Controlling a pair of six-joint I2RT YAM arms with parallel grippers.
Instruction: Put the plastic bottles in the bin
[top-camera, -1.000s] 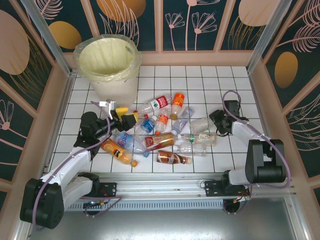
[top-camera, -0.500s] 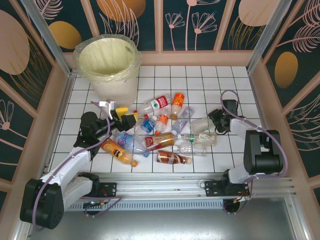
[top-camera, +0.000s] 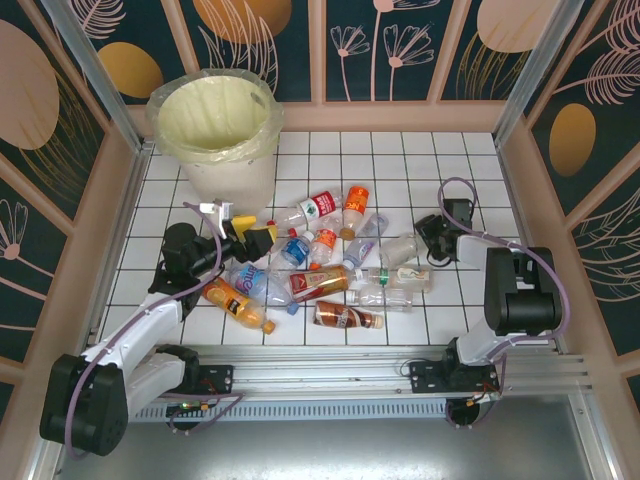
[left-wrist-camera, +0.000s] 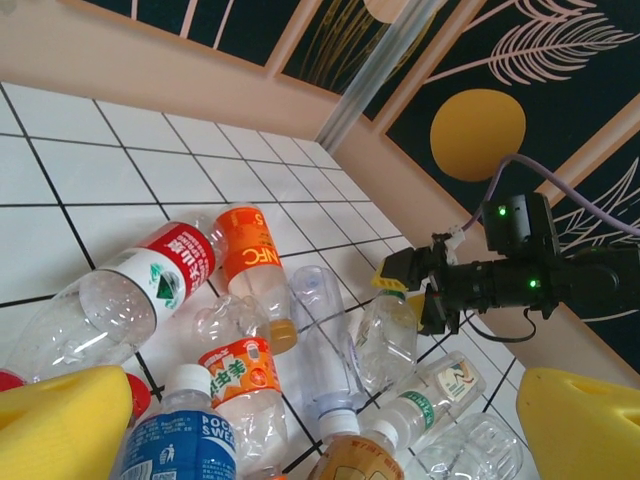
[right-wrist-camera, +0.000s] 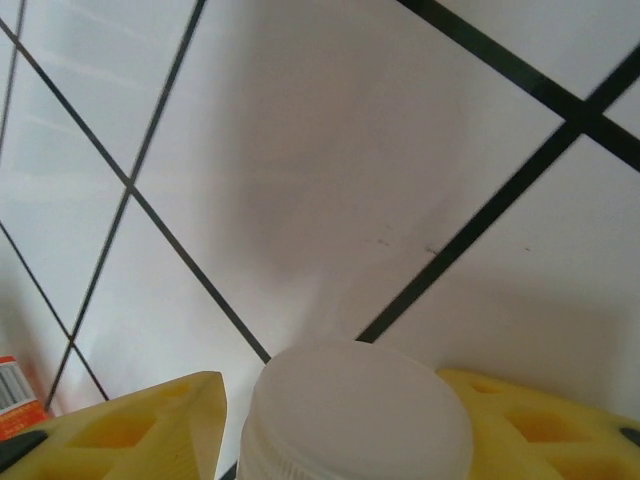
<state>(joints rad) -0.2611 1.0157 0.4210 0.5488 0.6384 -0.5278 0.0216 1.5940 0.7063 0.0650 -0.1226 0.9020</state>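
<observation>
The clear bottle's white cap is crooked, near one finger, so my right gripper needs to open wider, align and close around the clear bottle's neck (left-wrist-camera: 393, 301).
Several plastic bottles (top-camera: 320, 265) lie in a heap mid-floor, among them a red-labelled one (top-camera: 318, 206), an orange one (top-camera: 355, 205) and a brown one (top-camera: 345, 317). The bin (top-camera: 235, 175) stands at the back left, lined with a pale yellow bag. My left gripper (top-camera: 252, 232) hovers open at the heap's left edge; its yellow fingers (left-wrist-camera: 60, 425) frame a blue-labelled bottle (left-wrist-camera: 165, 440). My right gripper (top-camera: 430, 243) is low at the heap's right side, jaws either side of a clear bottle's (left-wrist-camera: 385, 335) white cap (right-wrist-camera: 355, 410), with a thin gap on the left.
Wooden walls (top-camera: 110, 210) with patterned panels and metal posts enclose the tiled floor (top-camera: 400, 160). The right arm's purple cable (top-camera: 455, 190) loops above its wrist. An orange juice bottle (top-camera: 238, 305) lies close to the left arm.
The right arm has folded in and its gripper has crept left onto the clear bottle's cap, its jaws narrowing. The left arm and the heap have not moved.
</observation>
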